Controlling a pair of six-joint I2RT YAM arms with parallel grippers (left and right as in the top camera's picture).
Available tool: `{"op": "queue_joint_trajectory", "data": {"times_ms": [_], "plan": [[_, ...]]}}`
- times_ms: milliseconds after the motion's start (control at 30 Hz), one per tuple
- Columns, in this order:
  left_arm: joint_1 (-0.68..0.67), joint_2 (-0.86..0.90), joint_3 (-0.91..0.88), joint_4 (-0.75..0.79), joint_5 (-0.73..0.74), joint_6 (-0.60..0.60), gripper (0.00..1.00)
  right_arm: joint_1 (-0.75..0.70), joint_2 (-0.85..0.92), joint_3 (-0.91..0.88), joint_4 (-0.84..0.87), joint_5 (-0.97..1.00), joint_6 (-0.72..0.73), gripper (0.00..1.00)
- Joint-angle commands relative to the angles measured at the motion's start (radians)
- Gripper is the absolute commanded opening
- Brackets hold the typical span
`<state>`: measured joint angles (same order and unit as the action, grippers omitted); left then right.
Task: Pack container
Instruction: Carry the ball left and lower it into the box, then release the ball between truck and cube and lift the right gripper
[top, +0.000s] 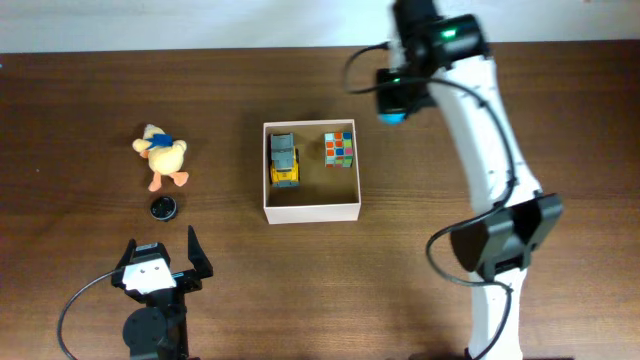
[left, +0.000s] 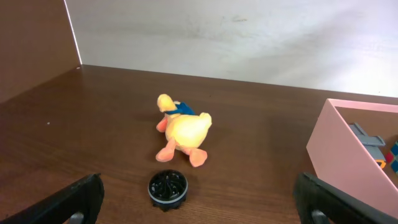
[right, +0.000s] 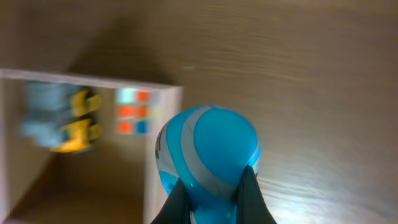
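Observation:
My right gripper will let go of the blue ball in the box (top: 311, 157) (right: 107, 118) between the toy vehicle and the colour cube.
The container (top: 310, 211) is a square shallow box at the table's middle, white outside and tan inside. It holds a grey-and-yellow toy vehicle (top: 284, 159) and a colour cube (top: 340, 149). My right gripper (right: 214, 196) is shut on a blue ball with grey stripes (right: 208, 152), held above the table just right of the box's wall (right: 163, 155); overhead a little of the ball shows (top: 392, 116) under the wrist. My left gripper (top: 162, 262) is open and empty near the front edge, below a yellow plush duck (top: 162, 157) and a black round disc (top: 163, 208).
In the left wrist view the duck (left: 181, 132) and the disc (left: 167, 188) lie ahead between the jaws, with the box's wall (left: 348, 155) to the right. A pale wall stands behind the table.

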<state>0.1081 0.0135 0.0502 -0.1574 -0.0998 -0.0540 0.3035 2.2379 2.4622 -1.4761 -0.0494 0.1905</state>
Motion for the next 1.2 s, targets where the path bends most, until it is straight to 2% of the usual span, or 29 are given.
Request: {"op": "queue_joint_trajectory", "data": {"times_ms": [0,133,333,1167], "plan": [[0.005,-0.008,-0.006,0.003,0.018,-0.013,0.99,0.107,-0.002,0.014,0.018,-0.019,-0.041,0.05],[0.005,-0.008,-0.006,0.003,0.018,-0.013,0.99,0.195,-0.001,-0.009,0.053,0.047,-0.041,0.05],[0.005,-0.008,-0.006,0.003,0.018,-0.013,0.99,0.251,0.053,-0.018,0.058,0.05,-0.041,0.05],[0.005,-0.008,-0.006,0.003,0.018,-0.013,0.99,0.268,0.232,-0.018,0.156,0.023,-0.045,0.05]]}}
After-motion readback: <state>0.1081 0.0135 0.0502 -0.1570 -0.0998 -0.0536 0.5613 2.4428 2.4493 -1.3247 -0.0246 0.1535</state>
